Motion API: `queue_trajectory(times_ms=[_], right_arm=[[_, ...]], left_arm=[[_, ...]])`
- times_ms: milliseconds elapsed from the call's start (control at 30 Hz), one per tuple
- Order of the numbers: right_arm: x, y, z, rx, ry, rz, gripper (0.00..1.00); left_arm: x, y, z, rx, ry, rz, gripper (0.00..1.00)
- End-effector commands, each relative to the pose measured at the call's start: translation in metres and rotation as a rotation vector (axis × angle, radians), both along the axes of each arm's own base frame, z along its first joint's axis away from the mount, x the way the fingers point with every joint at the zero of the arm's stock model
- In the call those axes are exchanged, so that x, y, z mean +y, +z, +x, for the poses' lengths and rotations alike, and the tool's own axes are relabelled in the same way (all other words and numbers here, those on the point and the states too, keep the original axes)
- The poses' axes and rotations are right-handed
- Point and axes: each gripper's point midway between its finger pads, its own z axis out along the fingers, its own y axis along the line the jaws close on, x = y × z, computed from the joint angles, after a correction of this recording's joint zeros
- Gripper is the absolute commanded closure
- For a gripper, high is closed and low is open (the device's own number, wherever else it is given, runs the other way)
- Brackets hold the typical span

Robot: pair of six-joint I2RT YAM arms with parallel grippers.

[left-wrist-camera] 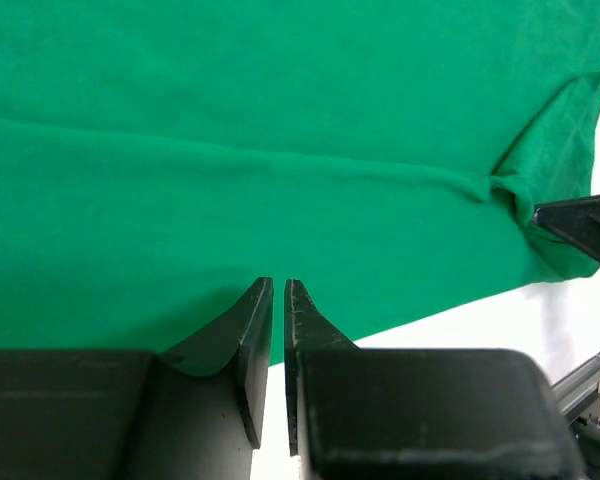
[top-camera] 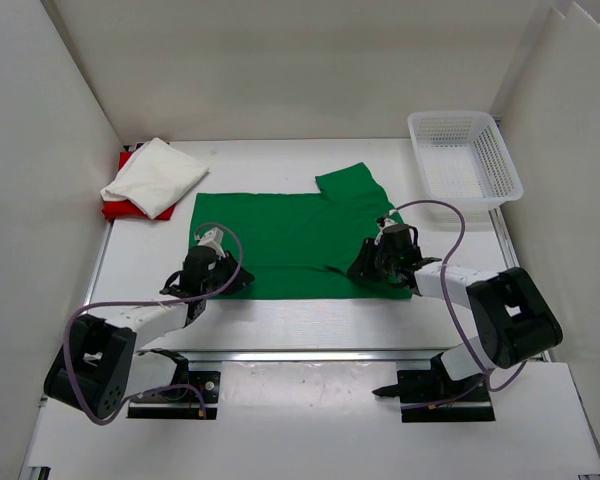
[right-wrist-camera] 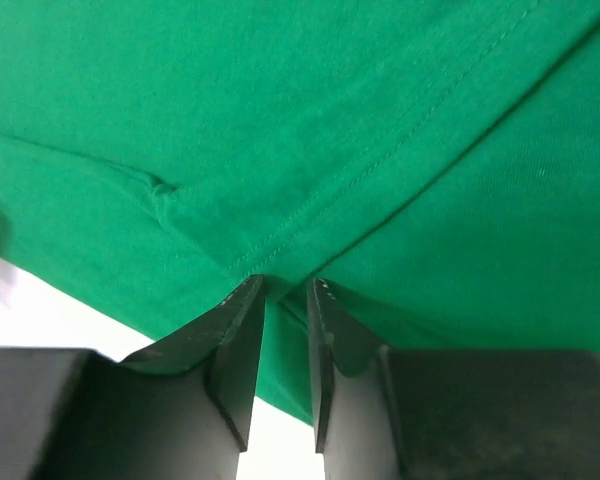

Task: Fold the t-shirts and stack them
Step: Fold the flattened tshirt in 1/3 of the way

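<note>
Next, I should brush my right gripper outward across the stitched hem (top-camera: 351,274) (right-wrist-camera: 296,286) of the green t-shirt, to smooth out the small puckered fold next to it.
The green t-shirt (top-camera: 280,235) lies spread flat mid-table, one sleeve out at the back right. It also fills the left wrist view (left-wrist-camera: 280,120) and the right wrist view (right-wrist-camera: 330,100). The white t-shirt (top-camera: 155,175) lies folded on the red t-shirt (top-camera: 115,208) at the far left. My left gripper (top-camera: 232,280) is low at the green shirt's near left edge; its jaws (left-wrist-camera: 277,285) are shut, with no cloth seen between them. My right gripper (top-camera: 361,268) is at the near right corner, and its jaws (right-wrist-camera: 285,285) pinch a puckered fold of green cloth.
A white mesh basket (top-camera: 463,160) stands at the back right. White walls enclose the table on the left, right and back. A metal rail runs along the near edge (top-camera: 320,353). The right gripper's tip (left-wrist-camera: 580,225) shows in the left wrist view.
</note>
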Motion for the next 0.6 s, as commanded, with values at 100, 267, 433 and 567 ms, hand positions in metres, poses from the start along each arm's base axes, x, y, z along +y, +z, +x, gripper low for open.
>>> queue_trajectory(times_ms=[100,267,433,567], right_arm=[[0.007,0.014,0.026,-0.061,-0.019,0.025,0.69],[0.014,0.014,0.033,-0.037,0.002,0.042,0.74],[0.025,0.028,0.055,-0.031,0.012,0.103,0.87],[0.031,0.051,0.089,-0.087,0.013,0.097,0.86]], left_arm=[[0.015,-0.003,-0.001,-0.020,0.048,-0.019,0.79],[0.028,-0.006,-0.007,-0.025,0.084,-0.028,0.80],[0.028,0.003,-0.004,-0.039,0.090,-0.045,0.79],[0.026,0.007,-0.005,-0.050,0.091,-0.053,0.80]])
